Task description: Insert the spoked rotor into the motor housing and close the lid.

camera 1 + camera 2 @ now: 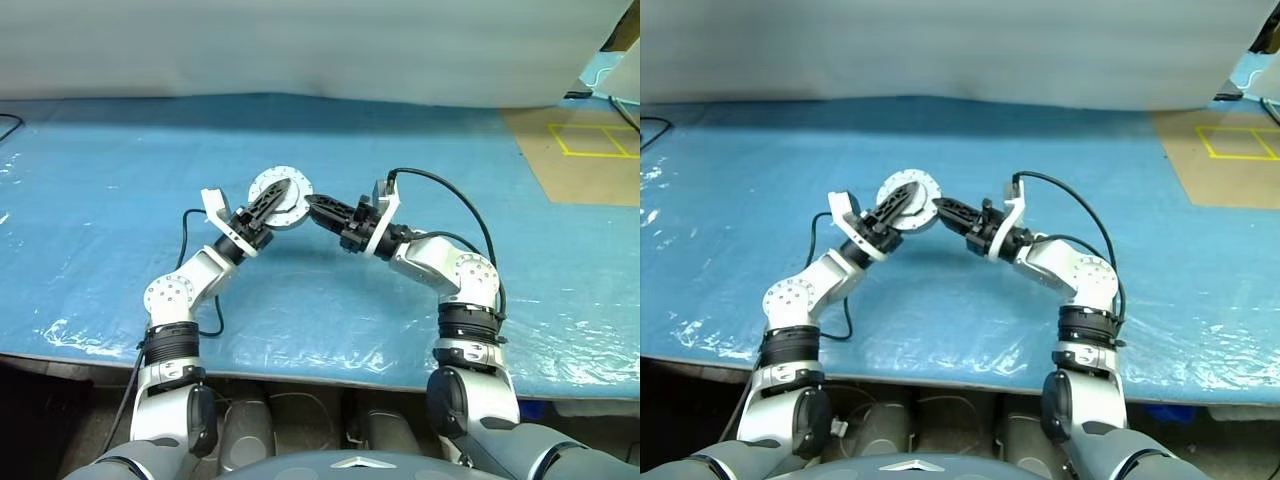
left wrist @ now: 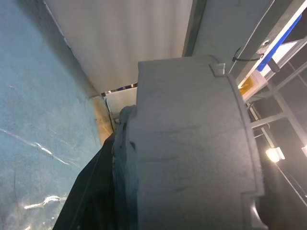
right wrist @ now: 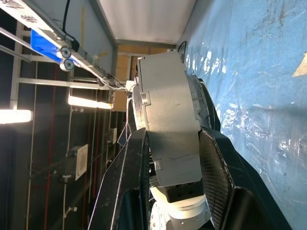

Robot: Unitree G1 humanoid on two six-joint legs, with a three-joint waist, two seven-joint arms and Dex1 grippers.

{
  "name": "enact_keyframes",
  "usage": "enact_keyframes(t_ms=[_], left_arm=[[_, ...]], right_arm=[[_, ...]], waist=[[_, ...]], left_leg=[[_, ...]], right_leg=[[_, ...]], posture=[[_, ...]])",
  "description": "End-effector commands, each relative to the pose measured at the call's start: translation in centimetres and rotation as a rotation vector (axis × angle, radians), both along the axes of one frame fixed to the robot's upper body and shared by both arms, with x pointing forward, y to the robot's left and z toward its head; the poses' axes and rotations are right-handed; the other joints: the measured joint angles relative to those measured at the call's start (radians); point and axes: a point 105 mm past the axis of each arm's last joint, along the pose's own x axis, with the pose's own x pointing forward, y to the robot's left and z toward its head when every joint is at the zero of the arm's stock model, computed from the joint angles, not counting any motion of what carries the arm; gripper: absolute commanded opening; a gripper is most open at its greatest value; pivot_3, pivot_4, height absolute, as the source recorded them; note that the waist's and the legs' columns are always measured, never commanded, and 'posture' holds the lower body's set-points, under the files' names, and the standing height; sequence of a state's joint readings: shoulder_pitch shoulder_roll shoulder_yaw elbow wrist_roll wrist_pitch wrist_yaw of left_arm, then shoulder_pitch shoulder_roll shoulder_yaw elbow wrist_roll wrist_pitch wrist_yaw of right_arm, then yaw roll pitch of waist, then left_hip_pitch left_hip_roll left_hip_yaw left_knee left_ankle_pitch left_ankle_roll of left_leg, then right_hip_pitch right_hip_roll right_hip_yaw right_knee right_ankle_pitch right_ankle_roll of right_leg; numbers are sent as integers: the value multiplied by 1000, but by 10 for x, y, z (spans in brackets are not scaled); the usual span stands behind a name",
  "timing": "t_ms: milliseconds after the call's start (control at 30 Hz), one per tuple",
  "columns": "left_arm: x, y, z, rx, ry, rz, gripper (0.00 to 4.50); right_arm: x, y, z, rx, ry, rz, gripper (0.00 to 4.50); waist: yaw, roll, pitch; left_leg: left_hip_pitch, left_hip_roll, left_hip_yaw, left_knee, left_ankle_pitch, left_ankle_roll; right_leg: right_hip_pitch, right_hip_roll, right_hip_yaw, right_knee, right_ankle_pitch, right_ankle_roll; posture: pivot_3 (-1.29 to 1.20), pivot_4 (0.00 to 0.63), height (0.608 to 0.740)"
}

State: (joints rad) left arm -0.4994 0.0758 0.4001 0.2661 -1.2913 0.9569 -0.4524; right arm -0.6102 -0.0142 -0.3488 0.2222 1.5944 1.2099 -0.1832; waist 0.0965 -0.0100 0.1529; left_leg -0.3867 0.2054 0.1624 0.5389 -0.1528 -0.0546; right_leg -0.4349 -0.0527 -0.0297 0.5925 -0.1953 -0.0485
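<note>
Next, my left gripper releases the light grey round part, which hangs above the blue table now, on the blue sheet [image 1: 169,206], setting it free further to the left than it is now.
Above the blue table hangs a light grey round part, the lid [image 1: 292,205], with its ribbed face turned up toward the head views. My right gripper [image 1: 313,207] reaches it from the right and is shut on its rim. In the right wrist view the same part [image 3: 168,115] shows edge-on as a thick grey drum between the two black fingers [image 3: 216,163]. My left gripper [image 1: 283,190] comes in from the left and lies across the lid's face. The left wrist view has the grey drum [image 2: 192,143] close up. The spoked rotor is hidden. I cannot tell whether the motor housing sits under the lid.
A blue plastic sheet [image 1: 100,200] covers the table, with its front edge [image 1: 300,372] near my arms. A brown board with a yellow taped square [image 1: 590,140] lies at the back right. A white wall [image 1: 300,40] runs behind the table.
</note>
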Motion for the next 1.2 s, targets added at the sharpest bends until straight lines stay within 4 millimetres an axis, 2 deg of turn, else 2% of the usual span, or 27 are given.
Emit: enact_keyframes(t_ms=[33,133,300,433,533,633,833,1000,1100,1200], left_arm=[[-6,-14,15,-32,-50,-74,2442],[-2,-17,5,45,-18,-60,2432],[-5,-15,10,33,-37,-55,2432],[0,-12,11,42,-42,-18,2432],[6,-5,15,28,-48,21,2432],[13,2,19,31,-54,64,2432],[22,19,42,3,-119,141,2432],[41,58,49,172,-188,445,2432],[50,88,38,303,-159,630,2432],[58,124,25,448,-99,838,2432]], right_arm=[[-4,6,30,100,-83,17,1181],[-4,6,30,89,-90,18,1181],[-3,5,31,59,-119,1,1181],[-5,4,36,73,-156,1,2452],[-6,6,31,59,-131,34,3439],[-4,4,27,43,-119,25,3439],[5,-9,10,-34,-96,-38,3439],[8,-16,0,-156,-142,-66,3439],[12,-19,-10,-355,-242,-111,3439],[9,-19,-6,-345,-294,-104,3439]], waist=[[0,0,0],[0,0,0],[0,0,0],[0,0,0],[-1,0,0],[0,0,0],[0,0,0],[-2,0,0],[-1,0,0],[-1,0,0]], left_leg=[[0,0,0,0,0,0],[0,0,0,0,0,0],[-1,0,0,1,0,0],[-1,0,-1,1,0,0],[-1,0,-1,1,0,0],[-1,0,-1,2,0,0],[-1,0,-1,2,0,0],[-2,0,-2,2,0,0],[-3,0,-4,3,0,0],[-5,0,-7,4,0,0]], right_leg=[[0,0,0,0,0,0],[0,0,0,0,0,0],[0,0,0,0,0,0],[0,0,0,0,0,0],[0,0,0,0,1,1],[0,0,0,0,1,1],[0,0,0,0,1,1],[0,0,-1,0,1,1],[0,0,-2,-1,1,1],[0,0,-4,-1,1,1]], posture=[[0,150,740],[0,150,740],[0,150,740],[0,150,740],[0,150,740],[0,150,740],[0,150,740],[0,150,740],[0,150,740],[0,150,740]])
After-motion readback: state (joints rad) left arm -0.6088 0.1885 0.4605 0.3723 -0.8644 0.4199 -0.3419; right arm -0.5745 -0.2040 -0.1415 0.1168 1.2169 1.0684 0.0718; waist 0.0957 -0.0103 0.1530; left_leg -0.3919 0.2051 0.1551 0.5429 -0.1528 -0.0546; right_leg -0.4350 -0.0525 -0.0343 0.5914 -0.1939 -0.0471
